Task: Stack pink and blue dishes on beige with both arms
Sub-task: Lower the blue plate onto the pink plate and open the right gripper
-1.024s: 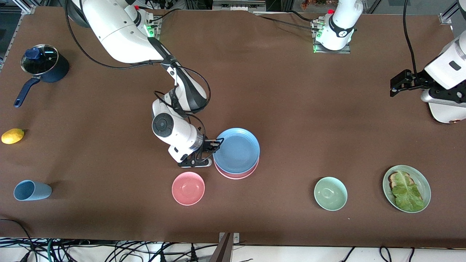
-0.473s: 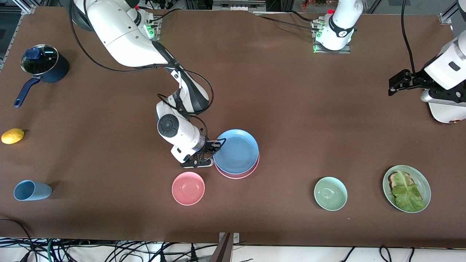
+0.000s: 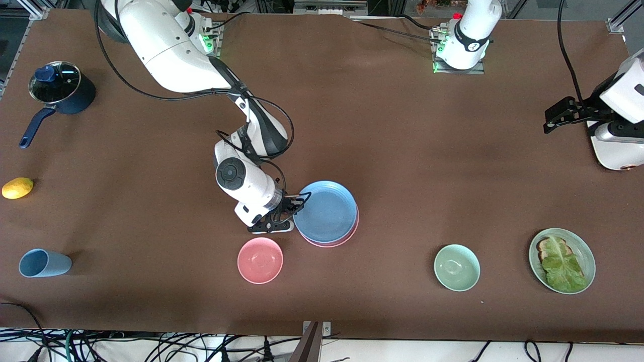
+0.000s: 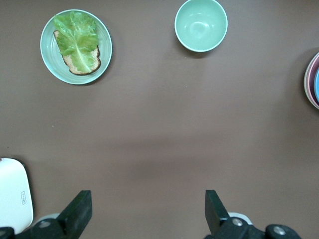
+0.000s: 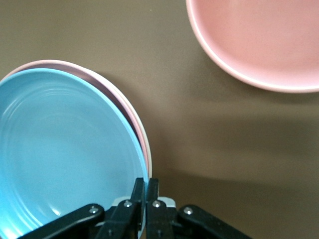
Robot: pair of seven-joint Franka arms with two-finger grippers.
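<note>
The robot's right gripper should release the blue plate squarely on top of the pink plate (image 3: 326, 216) (image 5: 53, 158), near the pink bowl.
The mid-blue plate (image 3: 326, 211) (image 5: 65, 149) lies over the pale pink plate (image 3: 333, 244) (image 5: 130, 107) at the table's middle, with only a crescent of pink rim showing. My right gripper (image 3: 298, 202) (image 5: 145, 186) is shut on the blue plate's rim, on the side toward the right arm's end. The beige plate is hidden; I cannot tell whether it lies under the pink one. My left gripper (image 3: 551, 120) (image 4: 148, 211) hangs open and holds nothing, over bare table at the left arm's end. The stack's edge (image 4: 311, 79) shows in the left wrist view.
A pink bowl (image 3: 260, 260) (image 5: 259, 40) sits beside the stack, nearer the camera. A mint-green bowl (image 3: 457, 267) (image 4: 201, 25) and a green plate with toast and lettuce (image 3: 583, 249) (image 4: 102, 35) stand toward the left arm's end. Blue cup (image 3: 44, 263), lemon (image 3: 17, 187) and dark pot (image 3: 60, 90) are at the right arm's end.
The right gripper has shifted the blue plate slightly nearer the camera, so it covers more of the pink plate. The left gripper has drifted a little toward its own end of the table.
</note>
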